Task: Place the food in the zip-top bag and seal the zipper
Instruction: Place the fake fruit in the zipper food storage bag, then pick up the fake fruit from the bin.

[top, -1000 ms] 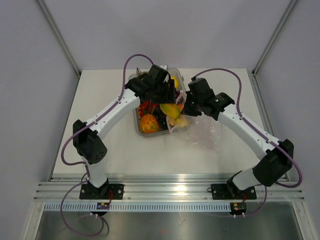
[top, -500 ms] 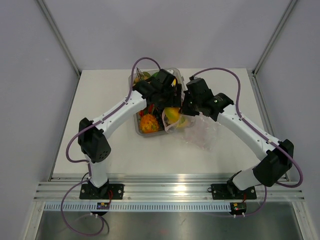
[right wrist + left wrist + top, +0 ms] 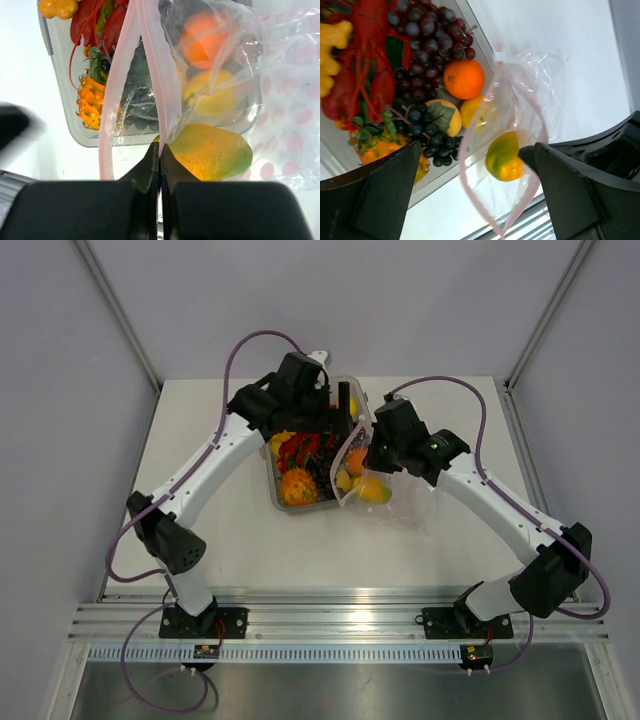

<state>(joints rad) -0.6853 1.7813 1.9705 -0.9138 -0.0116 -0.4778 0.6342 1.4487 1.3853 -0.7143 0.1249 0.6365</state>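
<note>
My left gripper should next grab the top bunch of purple grapes (image 3: 339, 437) (image 3: 439, 37) in the tray, between the red lobster toy and the orange.
The clear zip-top bag (image 3: 405, 502) lies right of the tray, its mouth held open. My right gripper (image 3: 368, 458) is shut on the pinkish-red zipper (image 3: 114, 90) strip, pinching one side of it (image 3: 160, 147). A yellow-green mango (image 3: 372, 490) lies inside the bag, clear in the left wrist view (image 3: 504, 156) and the right wrist view (image 3: 210, 152). My left gripper (image 3: 338, 425) is open and empty above the bag's mouth and the tray's right edge (image 3: 476, 150). More food stays in the tray: purple grapes (image 3: 420, 45), an orange (image 3: 464, 79), a lemon (image 3: 472, 110).
The rigid clear tray (image 3: 272, 490) stands in the middle of the white table, holding a red lobster toy (image 3: 370, 50) and other toys. The bag's pink-dotted back panel (image 3: 295, 115) spreads to the right. Grey walls enclose the table.
The left gripper brought the mango over the bag's mouth, let it go, and rose. The mango now lies inside the bag. The right gripper kept its hold.
</note>
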